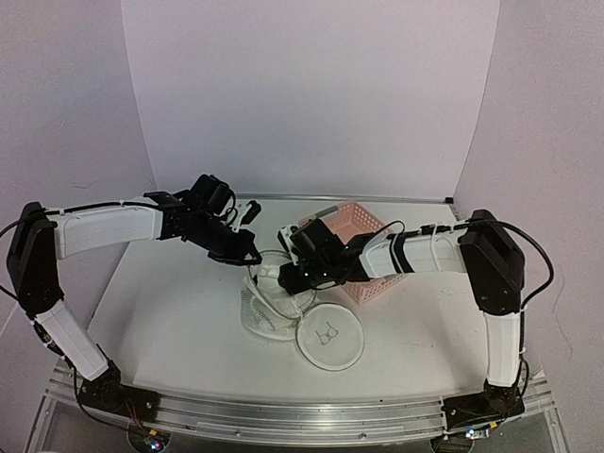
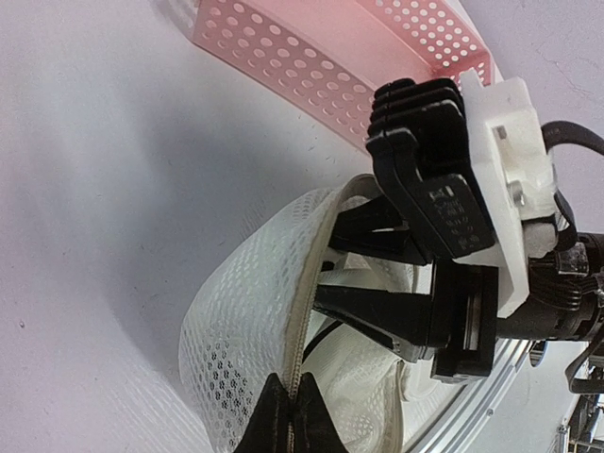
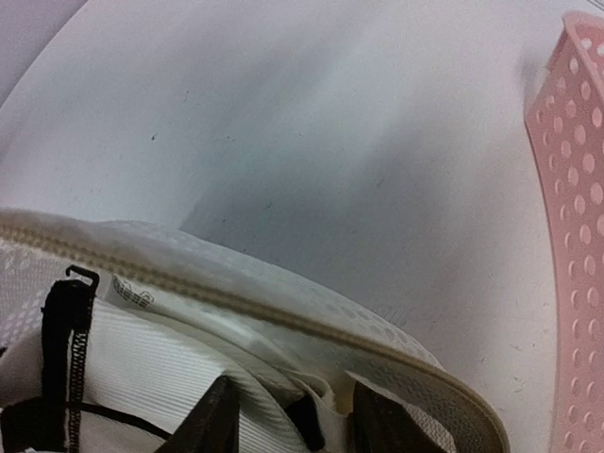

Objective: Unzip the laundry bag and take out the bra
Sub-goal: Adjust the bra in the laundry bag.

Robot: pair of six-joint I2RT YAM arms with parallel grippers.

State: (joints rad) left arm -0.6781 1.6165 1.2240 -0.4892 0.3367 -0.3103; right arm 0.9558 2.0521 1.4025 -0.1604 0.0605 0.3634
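Note:
The fingers of my right gripper are shallow over the top fold of the bra, so they should open, reach deeper into the laundry bag and pinch the bra's ribbed fabric [image 3: 267, 418].
The laundry bag [image 1: 267, 316] lies mid-table, its zipper open and its round panel with the bra drawing [image 1: 328, 332] lying flat to the right. My left gripper [image 1: 250, 260] is shut on the bag's zipper seam [image 2: 304, 330], its tips [image 2: 288, 411] pinching the edge and holding it up. My right gripper [image 1: 283, 274] reaches into the opening, fingers [image 2: 377, 316] apart. In the right wrist view its tips [image 3: 297, 425] straddle a fold of white fabric. The bra [image 3: 142, 368], ribbed white with a black strap [image 3: 61, 349], lies inside the bag [image 3: 283, 302].
A pink lattice basket [image 1: 363, 226] stands just behind and to the right of the bag, close to my right forearm. It also shows in the left wrist view [image 2: 311, 57] and the right wrist view [image 3: 571, 236]. White walls close the back and sides.

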